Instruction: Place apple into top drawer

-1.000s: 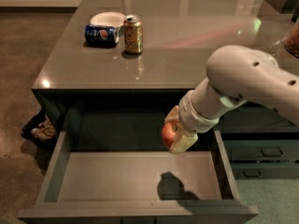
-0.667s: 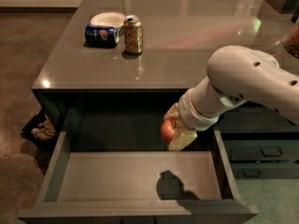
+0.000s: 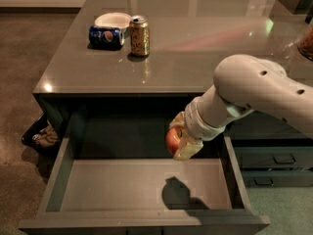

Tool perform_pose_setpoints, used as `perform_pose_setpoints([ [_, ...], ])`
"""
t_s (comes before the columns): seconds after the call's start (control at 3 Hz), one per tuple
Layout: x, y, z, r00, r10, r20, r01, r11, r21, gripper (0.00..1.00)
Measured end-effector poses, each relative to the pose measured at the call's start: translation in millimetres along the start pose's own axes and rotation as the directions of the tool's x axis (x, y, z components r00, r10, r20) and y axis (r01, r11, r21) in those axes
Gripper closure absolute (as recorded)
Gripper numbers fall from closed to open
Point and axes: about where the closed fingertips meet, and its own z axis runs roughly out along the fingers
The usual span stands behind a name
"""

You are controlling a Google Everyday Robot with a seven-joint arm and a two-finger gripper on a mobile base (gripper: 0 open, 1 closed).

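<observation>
Next, my gripper lets go of the apple near the middle of the top drawer's flat grey bottom (image 3: 164, 178).
The top drawer (image 3: 107, 185) is pulled open at the front of the desk, wide and shallow with a flat grey bottom. My gripper (image 3: 180, 140) hangs over the drawer's right part, a little above its bottom, and casts a shadow below. It is shut on the apple (image 3: 172, 140), small, red with orange patches, held between the pale fingers (image 3: 188, 148).
On the desk top (image 3: 195, 48) stand a gold drink can (image 3: 139, 35), a blue can on its side (image 3: 105, 35) and a white bowl (image 3: 112, 19). Narrower dark drawers (image 3: 274, 158) are at the right. A dark bin (image 3: 41, 136) sits on the floor at the left.
My gripper with the apple has dropped very slightly over the drawer. Nothing else has moved.
</observation>
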Motion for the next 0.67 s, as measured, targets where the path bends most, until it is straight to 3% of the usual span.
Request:
perform_pose_setpoints([
  [0.33, 13.7, 5.6, 68.2, 1.000, 0.021, -0.006, -0.021, 0.9991, -0.036, 1.00],
  [0.67, 14.1, 8.9, 74.0, 1.000, 0.030, 0.000, -0.030, 0.9986, -0.043, 1.00],
])
